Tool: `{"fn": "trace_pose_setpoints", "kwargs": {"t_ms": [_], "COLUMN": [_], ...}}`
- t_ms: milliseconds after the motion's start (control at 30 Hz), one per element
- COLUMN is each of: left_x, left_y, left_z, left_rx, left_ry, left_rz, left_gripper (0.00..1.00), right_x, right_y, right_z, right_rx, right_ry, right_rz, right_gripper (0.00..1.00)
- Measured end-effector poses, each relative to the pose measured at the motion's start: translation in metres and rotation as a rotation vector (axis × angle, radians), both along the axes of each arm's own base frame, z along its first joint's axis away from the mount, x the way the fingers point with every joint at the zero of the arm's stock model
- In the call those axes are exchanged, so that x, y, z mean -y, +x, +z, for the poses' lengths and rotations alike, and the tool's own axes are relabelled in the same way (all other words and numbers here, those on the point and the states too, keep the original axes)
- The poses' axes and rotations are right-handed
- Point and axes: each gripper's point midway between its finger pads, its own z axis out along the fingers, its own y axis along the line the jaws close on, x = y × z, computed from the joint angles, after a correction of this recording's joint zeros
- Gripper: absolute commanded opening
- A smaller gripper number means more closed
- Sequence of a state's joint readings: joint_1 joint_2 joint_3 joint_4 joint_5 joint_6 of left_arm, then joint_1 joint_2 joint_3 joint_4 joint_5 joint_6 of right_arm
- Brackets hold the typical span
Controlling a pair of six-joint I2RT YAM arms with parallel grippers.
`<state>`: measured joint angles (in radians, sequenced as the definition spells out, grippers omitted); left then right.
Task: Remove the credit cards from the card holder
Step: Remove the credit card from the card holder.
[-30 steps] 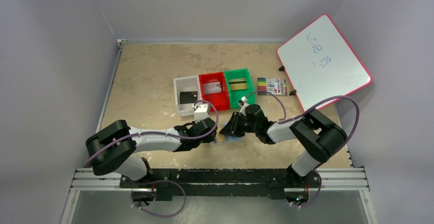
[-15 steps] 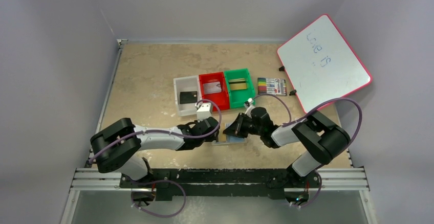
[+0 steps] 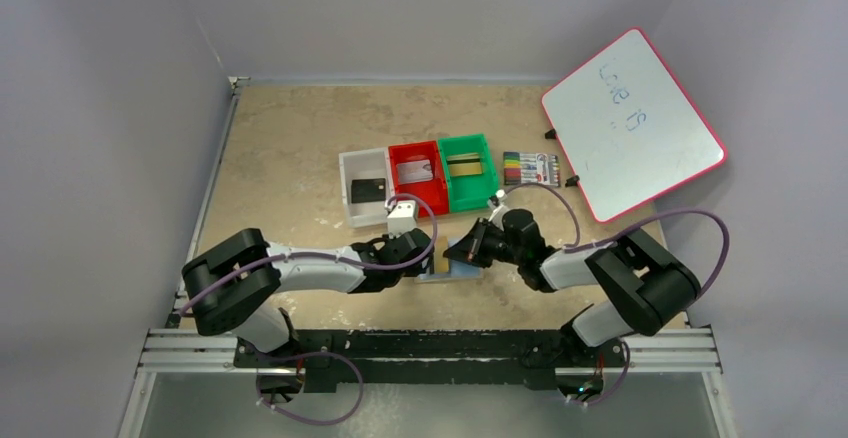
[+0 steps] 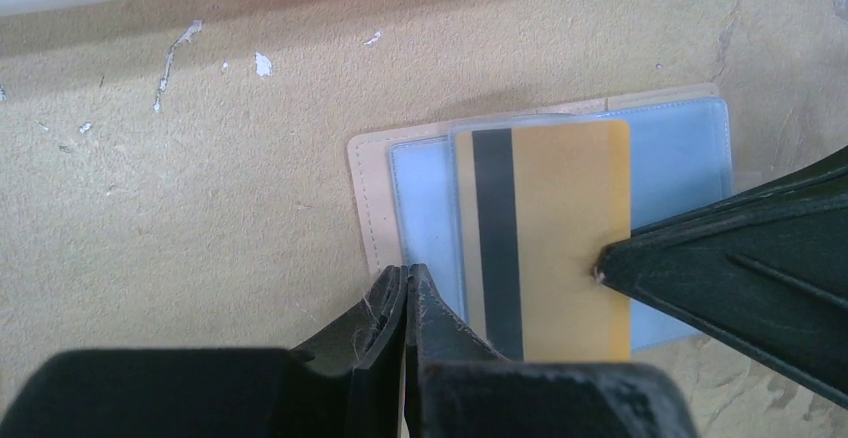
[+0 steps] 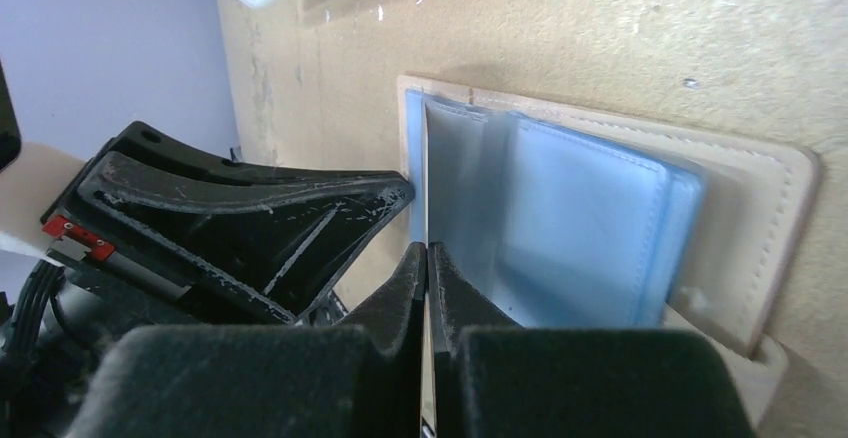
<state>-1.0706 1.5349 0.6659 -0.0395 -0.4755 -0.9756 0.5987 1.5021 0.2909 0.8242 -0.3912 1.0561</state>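
The card holder's outer edge has my shut left gripper at it, so that gripper should pinch the clear pocket's edge [image 4: 459, 233] while my right gripper pulls out the gold credit card.
The tan card holder [image 4: 368, 208] lies open on the table, its light-blue pockets [image 4: 680, 148] facing up. A gold credit card [image 4: 560, 228] with a black stripe sticks partly out of a clear sleeve in the middle. My right gripper [image 5: 427, 250] is shut on that card's edge, which shows edge-on as a thin line [image 5: 427, 158]. Its fingers [image 4: 740, 268] come in from the right in the left wrist view. My left gripper [image 4: 408, 273] is shut on the holder's near left edge. From above, both grippers [image 3: 425, 261] [image 3: 462, 255] meet over the holder [image 3: 450, 272].
Behind the holder stand three small bins: a white bin [image 3: 349, 172] with a black card, a red bin [image 3: 437, 192] with a grey card, and a green bin [image 3: 466, 146] with a striped card. A marker pack [image 3: 531, 168] and a tilted whiteboard [image 3: 632, 123] are at the back right.
Both grippers have closed, the right one onto the gold card. The right arm has swung rightward and lower; the left gripper has shifted slightly right onto the holder.
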Motion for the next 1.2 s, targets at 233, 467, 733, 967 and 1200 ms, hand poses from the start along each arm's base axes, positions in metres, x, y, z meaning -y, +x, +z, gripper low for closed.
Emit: {"fn": "trace_pose_setpoints", "kwargs": {"t_ms": [233,467,733,967,1200], "left_x": [0.000,-0.001,0.024,0.042,0.048], "left_y": [0.000,-0.002,0.004,0.000,0.003], "left_z": [0.001,0.012,0.042,0.027,0.008], "left_rx": [0.006,0.019,0.065,0.028,0.014], "left_ry": [0.005,-0.030,-0.177,-0.213,-0.143], "left_rz": [0.002,-0.005,-0.034,-0.076,-0.027], "left_gripper": [0.15,0.27,0.31,0.20,0.13], "right_x": [0.011,0.010,0.008,0.008,0.011], "right_y": [0.000,-0.004,-0.004,-0.004,-0.002], "right_z": [-0.009,-0.023,-0.024,-0.024,-0.025], "right_rx": [-0.013,-0.045,-0.042,-0.039,-0.039], "right_ry": [-0.035,-0.042,-0.034,-0.036,-0.047], "right_rz": [-0.012,0.015,0.027,0.028,0.017], "right_gripper": [0.00,0.00,0.00,0.00,0.00]}}
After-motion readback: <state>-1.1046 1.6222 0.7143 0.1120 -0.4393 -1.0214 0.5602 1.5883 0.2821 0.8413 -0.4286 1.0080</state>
